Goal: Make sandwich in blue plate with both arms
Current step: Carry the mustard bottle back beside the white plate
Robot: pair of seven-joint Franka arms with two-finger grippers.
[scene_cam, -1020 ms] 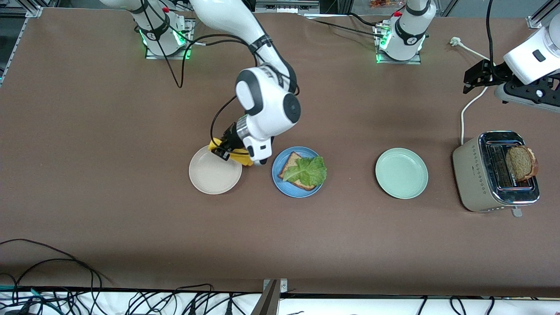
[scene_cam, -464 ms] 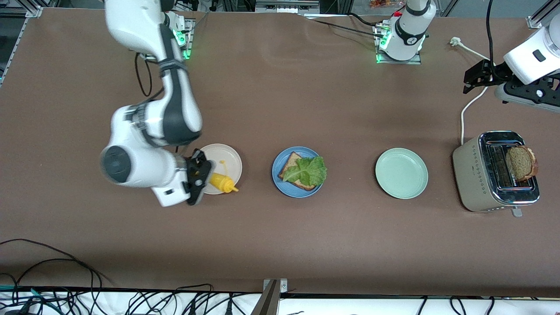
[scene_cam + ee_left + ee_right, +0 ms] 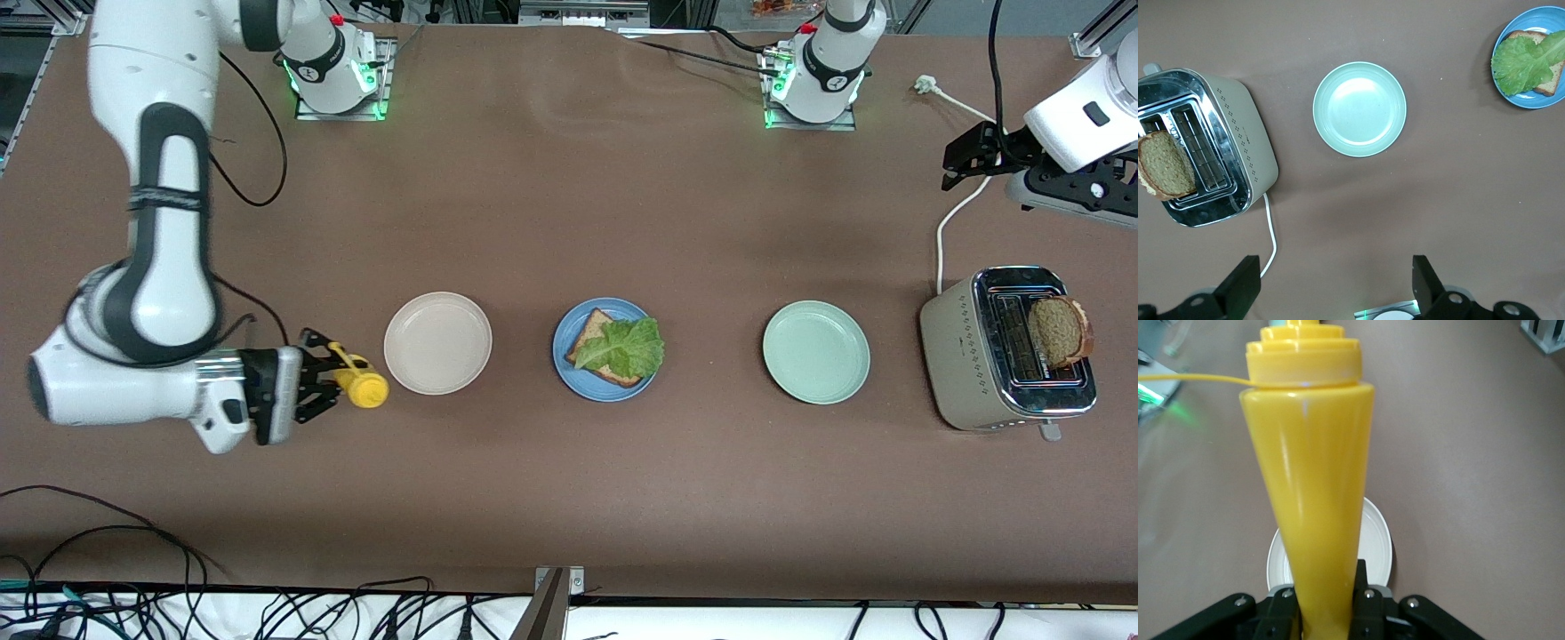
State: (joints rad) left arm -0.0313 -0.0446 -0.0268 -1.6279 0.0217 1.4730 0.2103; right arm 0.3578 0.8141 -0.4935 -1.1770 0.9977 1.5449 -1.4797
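Next, my right gripper sets the yellow squeeze bottle, now held tilted over the table, upright on the bare table [image 3: 353, 369], next to the cream-white plate.
The blue plate [image 3: 565, 363] holds one brown bread slice [image 3: 589, 335] with a green lettuce leaf [image 3: 625, 348] on top; both also show in the left wrist view, the plate [image 3: 1546, 100] under the leaf [image 3: 1523, 57]. A second bread slice [image 3: 1058, 331] stands in the toaster [image 3: 960, 356]. My right gripper [image 3: 331, 380] is shut on a yellow squeeze bottle [image 3: 363, 388], held tilted, nozzle up, over the table beside the cream-white plate [image 3: 437, 342], toward the right arm's end. The bottle [image 3: 1308, 487] fills the right wrist view. My left gripper [image 3: 967, 158] waits open and empty over the cord by the toaster.
A pale mint-green plate [image 3: 816, 352] lies between the blue plate and the toaster, also in the left wrist view [image 3: 1359, 109]. A white power cord [image 3: 944, 227] runs from the toaster toward the left arm's base. Cables hang along the table's near edge.
My right arm has swung the yellow bottle from beside the blue plate, across the cream-white plate, to the right arm's end of the table. The left arm has not moved.
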